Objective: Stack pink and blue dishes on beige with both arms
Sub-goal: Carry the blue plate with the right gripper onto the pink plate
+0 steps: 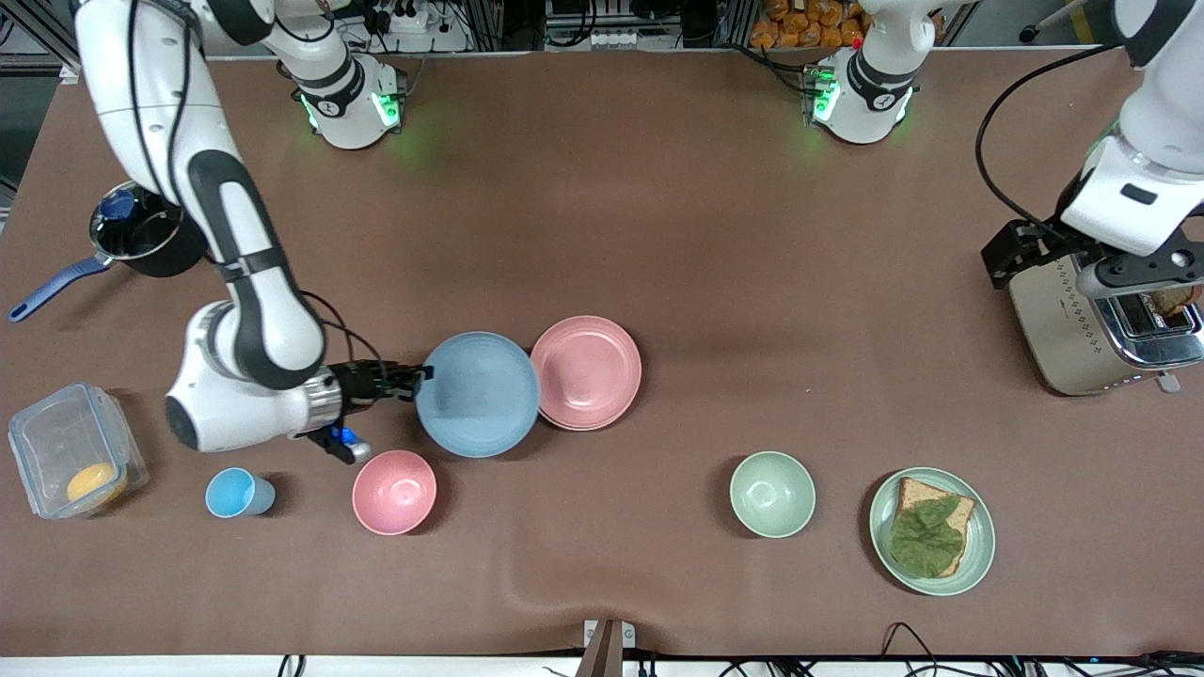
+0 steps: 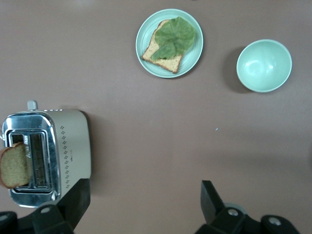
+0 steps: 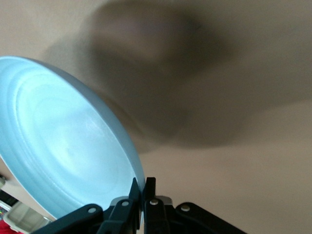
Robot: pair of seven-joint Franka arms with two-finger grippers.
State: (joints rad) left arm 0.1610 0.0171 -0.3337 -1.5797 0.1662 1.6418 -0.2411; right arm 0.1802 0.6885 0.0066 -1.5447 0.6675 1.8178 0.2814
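Next, my right gripper releases the light blue plate on top of the pink plate (image 1: 582, 370), over its middle.
My right gripper (image 1: 420, 377) is shut on the rim of the light blue plate (image 1: 478, 395) and holds it just off the table, beside the pink plate (image 1: 585, 372). The blue plate's edge overlaps the pink plate's edge. In the right wrist view the blue plate (image 3: 58, 146) stands tilted, its rim pinched by the right gripper (image 3: 144, 187). The pink plate lies on a white plate. My left gripper (image 1: 1152, 282) hangs open over the toaster (image 1: 1096, 329) and holds nothing; in the left wrist view the left gripper (image 2: 144, 200) has bare table between its fingers.
Nearer the front camera stand a pink bowl (image 1: 394, 491), a blue cup (image 1: 240, 493), a green bowl (image 1: 772, 494) and a green plate with toast and lettuce (image 1: 978, 541). A clear container (image 1: 75, 461) and a dark pot (image 1: 141, 230) sit at the right arm's end.
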